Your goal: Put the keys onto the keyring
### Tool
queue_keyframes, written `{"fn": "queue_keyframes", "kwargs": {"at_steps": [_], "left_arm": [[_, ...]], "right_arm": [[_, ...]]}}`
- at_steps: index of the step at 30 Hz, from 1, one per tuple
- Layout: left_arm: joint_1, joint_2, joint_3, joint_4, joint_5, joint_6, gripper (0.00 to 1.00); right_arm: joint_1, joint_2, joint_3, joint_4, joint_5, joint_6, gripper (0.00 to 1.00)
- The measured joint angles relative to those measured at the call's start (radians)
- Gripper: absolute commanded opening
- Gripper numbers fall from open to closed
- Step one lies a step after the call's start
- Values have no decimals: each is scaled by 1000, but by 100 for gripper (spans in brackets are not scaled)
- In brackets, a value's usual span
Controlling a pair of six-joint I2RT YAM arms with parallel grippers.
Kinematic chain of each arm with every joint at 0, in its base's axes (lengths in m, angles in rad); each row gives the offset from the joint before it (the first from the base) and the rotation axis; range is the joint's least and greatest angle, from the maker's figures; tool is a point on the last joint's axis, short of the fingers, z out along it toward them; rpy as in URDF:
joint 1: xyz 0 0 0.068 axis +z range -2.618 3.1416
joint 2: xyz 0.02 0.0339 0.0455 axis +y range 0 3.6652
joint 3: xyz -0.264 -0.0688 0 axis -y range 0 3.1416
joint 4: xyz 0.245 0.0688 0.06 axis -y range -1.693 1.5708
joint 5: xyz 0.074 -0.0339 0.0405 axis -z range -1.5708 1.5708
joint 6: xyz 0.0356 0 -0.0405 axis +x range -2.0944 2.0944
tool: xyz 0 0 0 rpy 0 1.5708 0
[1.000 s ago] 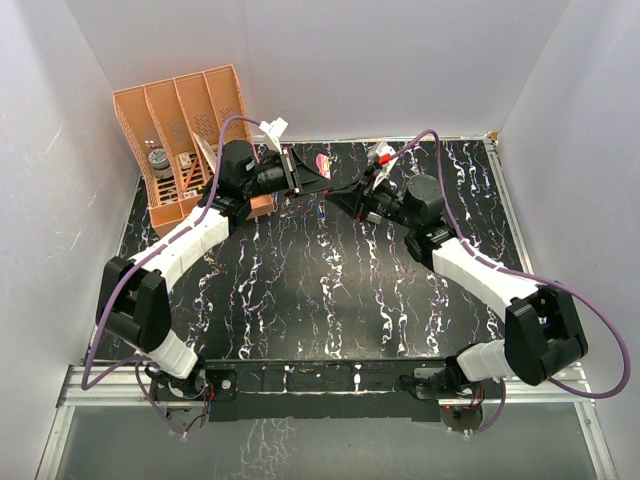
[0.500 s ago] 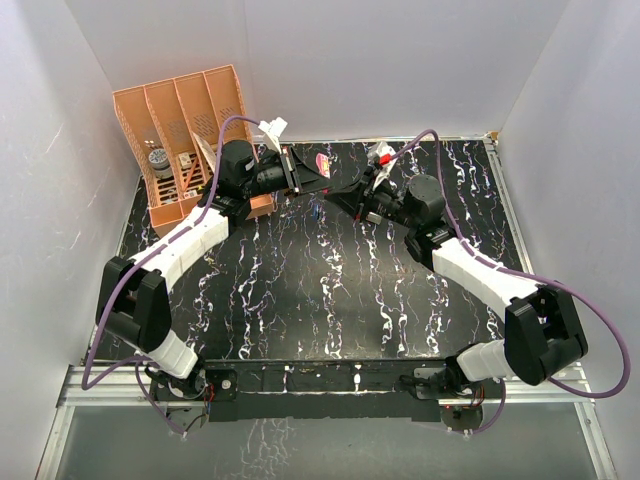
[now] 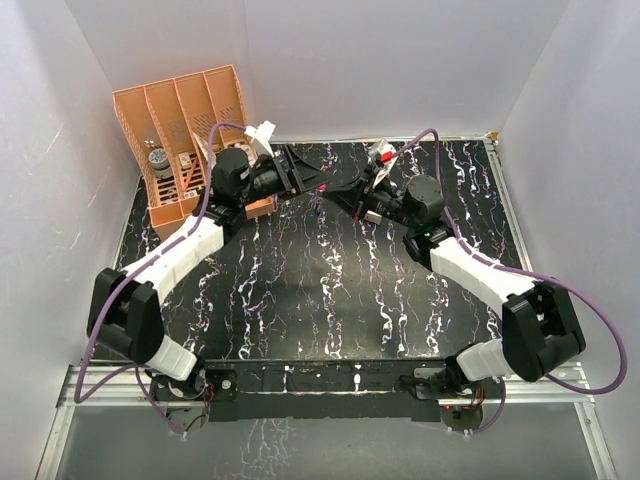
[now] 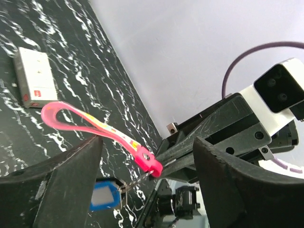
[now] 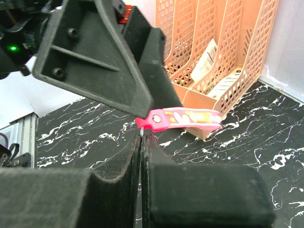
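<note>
My left gripper will grab the keyring at the red end (image 4: 148,162), since the strap sticks out loose into my open left gripper and my right gripper covers the ring.
The keyring's pink strap (image 4: 95,126) hangs in the air between the wide-apart fingers of my open left gripper (image 4: 147,142), which touch nothing. A thin silver ring (image 4: 137,178) sits at the strap's red end, and a blue-headed key (image 4: 104,195) dangles from it. My right gripper (image 5: 141,140) is shut on the ring just under the strap (image 5: 185,118). In the top view both grippers meet above the table's far middle, left gripper (image 3: 308,175) facing right gripper (image 3: 330,192).
An orange mesh file organizer (image 3: 185,140) stands at the back left, close behind the left arm, and shows behind the strap (image 5: 223,47) in the right wrist view. A small white box (image 4: 34,78) with a red label lies on the black marbled table (image 3: 320,290).
My left gripper has opened and let go of the pink strap, and its arm has shifted a little left. The right gripper has stayed shut on the ring, with the blue key hanging below.
</note>
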Motion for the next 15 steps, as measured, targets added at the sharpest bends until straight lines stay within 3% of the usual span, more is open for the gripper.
{"fn": "queue_keyframes", "kwargs": {"at_steps": [5, 10, 15], "left_arm": [[19, -143, -110, 0, -151, -1, 78], [35, -267, -166, 35, -256, 3, 64], [36, -285, -182, 92, -277, 9, 47]], "right_arm": [[-1, 1, 0, 10, 27, 35, 0], [-26, 7, -27, 114, 47, 138, 0], [-60, 48, -61, 256, 46, 273, 0]]}}
